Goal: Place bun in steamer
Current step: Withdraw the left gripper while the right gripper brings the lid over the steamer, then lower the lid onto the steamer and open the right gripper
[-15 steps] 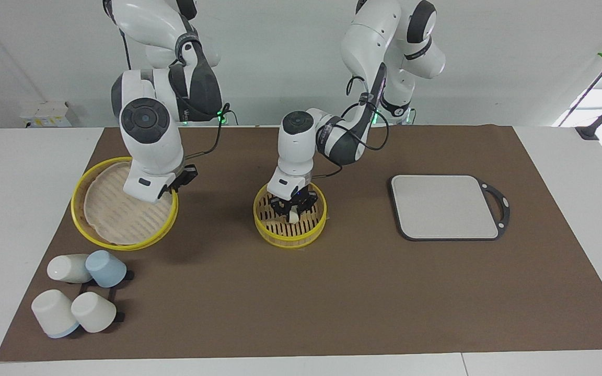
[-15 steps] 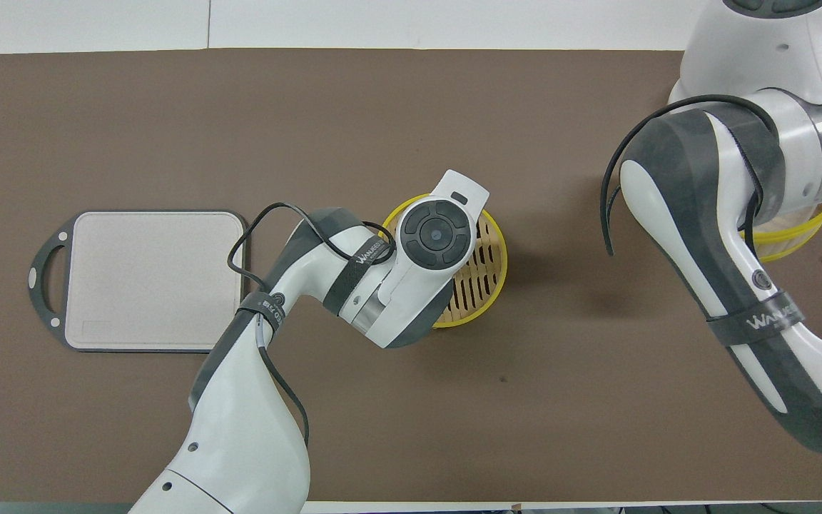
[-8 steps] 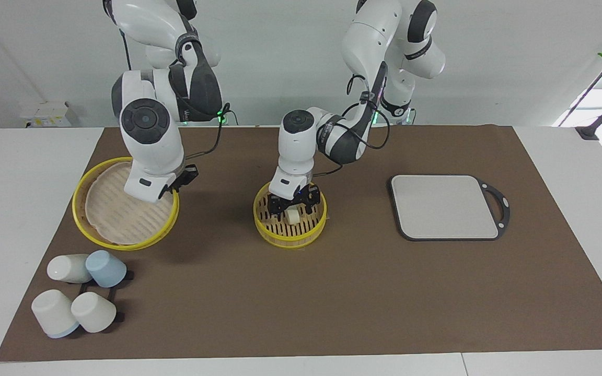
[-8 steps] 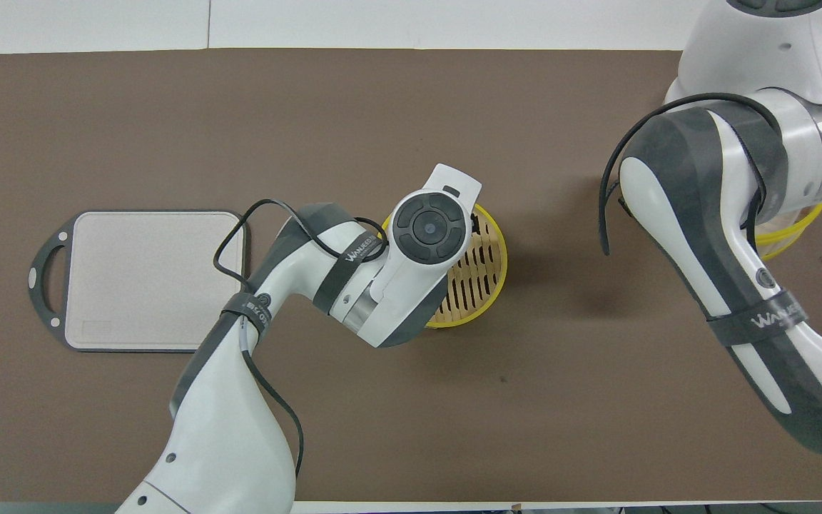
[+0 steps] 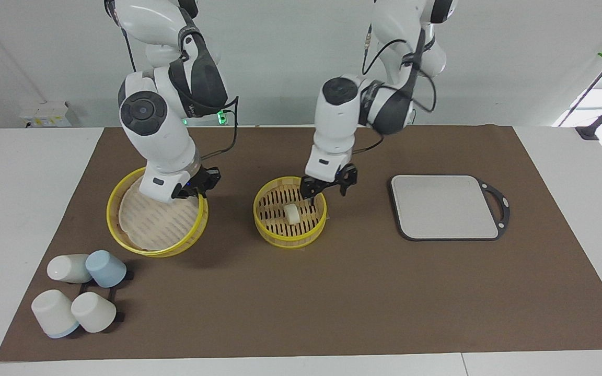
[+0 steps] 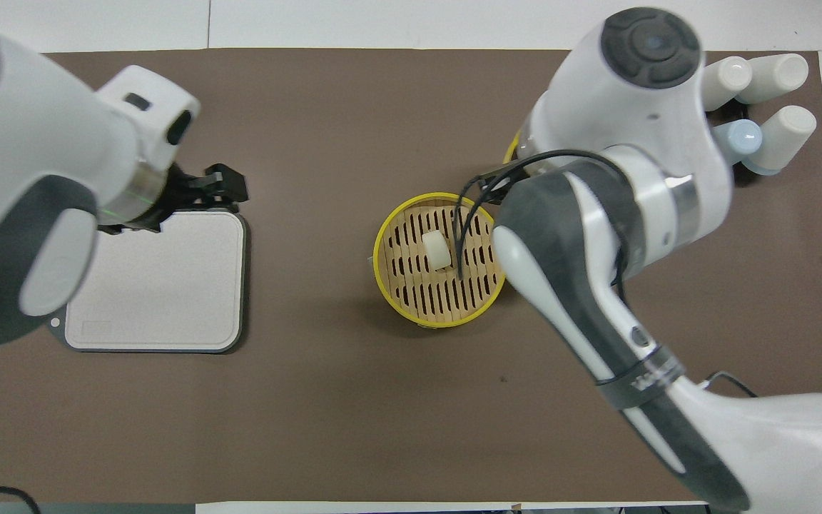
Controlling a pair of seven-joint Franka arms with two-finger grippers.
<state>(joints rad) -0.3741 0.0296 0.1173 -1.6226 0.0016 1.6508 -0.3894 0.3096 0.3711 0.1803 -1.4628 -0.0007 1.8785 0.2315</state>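
I should let go of the lid, now tilted above the mat, with my right gripper on the yellow rim of the open steamer [image 6: 443,256], so that it covers the bun.
The bun [image 5: 291,213] lies on the slatted floor of the open steamer [image 5: 289,240] in the middle of the mat; it also shows in the overhead view [image 6: 436,250], inside the yellow rim [image 6: 380,246]. My left gripper [image 5: 327,187] is open and empty, raised clear of the steamer toward the board; in the overhead view it [image 6: 210,189] shows by the board's edge. My right gripper [image 5: 197,184] is shut on the rim of the steamer's lid [image 5: 149,222] and holds it tilted above the mat, beside the steamer toward the right arm's end.
A grey board [image 5: 444,206] lies toward the left arm's end [image 6: 158,285]. Several cups [image 5: 79,292] lie on a black rack, farther from the robots than the lid [image 6: 760,93]. A brown mat [image 5: 332,303] covers the table.
My left gripper has opened, let go of the bun in the steamer, and risen away toward the board. My right arm has carried the lid closer to the steamer.
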